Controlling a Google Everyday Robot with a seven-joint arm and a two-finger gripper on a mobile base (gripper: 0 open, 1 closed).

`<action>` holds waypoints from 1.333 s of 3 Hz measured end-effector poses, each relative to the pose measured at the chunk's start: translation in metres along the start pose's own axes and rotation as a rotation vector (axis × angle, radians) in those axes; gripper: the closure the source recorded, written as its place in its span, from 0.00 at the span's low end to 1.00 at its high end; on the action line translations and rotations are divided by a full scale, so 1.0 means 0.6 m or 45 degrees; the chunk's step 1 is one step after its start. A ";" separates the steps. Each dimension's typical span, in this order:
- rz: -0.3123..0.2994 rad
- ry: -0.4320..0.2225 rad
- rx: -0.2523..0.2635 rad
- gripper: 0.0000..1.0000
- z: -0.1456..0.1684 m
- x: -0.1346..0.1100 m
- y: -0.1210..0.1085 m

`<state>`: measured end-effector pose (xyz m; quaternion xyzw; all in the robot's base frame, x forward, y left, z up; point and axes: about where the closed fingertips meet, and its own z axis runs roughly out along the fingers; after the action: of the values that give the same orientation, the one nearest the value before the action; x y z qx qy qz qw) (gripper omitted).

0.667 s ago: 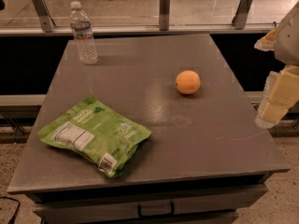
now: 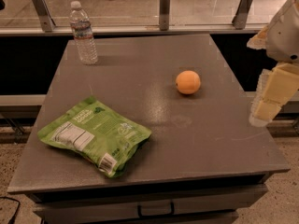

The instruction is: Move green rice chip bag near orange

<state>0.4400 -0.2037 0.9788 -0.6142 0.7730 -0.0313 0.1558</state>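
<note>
Next, my gripper grips the green rice chip bag by its edge point(image 2: 128, 126) nearest the orange, away from the white panel.
The green rice chip bag point(image 2: 96, 135) lies flat on the front left part of the grey table point(image 2: 154, 59), label side up with its white panel and barcode showing. The orange point(image 2: 188, 82) sits right of the table's middle, well apart from the bag. My gripper point(image 2: 272, 96) hangs at the right edge of the view, over the table's right edge. It is to the right of the orange and far from the bag, and it holds nothing that I can see.
A clear plastic water bottle point(image 2: 83, 33) stands upright at the table's back left corner. A glass railing with metal posts point(image 2: 164, 7) runs behind the table. A drawer handle point(image 2: 155, 211) shows at the table's front.
</note>
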 end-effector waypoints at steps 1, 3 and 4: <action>-0.070 -0.055 -0.062 0.00 0.030 -0.084 0.023; -0.115 -0.119 -0.206 0.00 0.089 -0.222 0.092; -0.076 -0.136 -0.265 0.00 0.117 -0.296 0.128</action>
<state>0.4226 -0.0046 0.9300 -0.6506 0.7440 0.0772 0.1311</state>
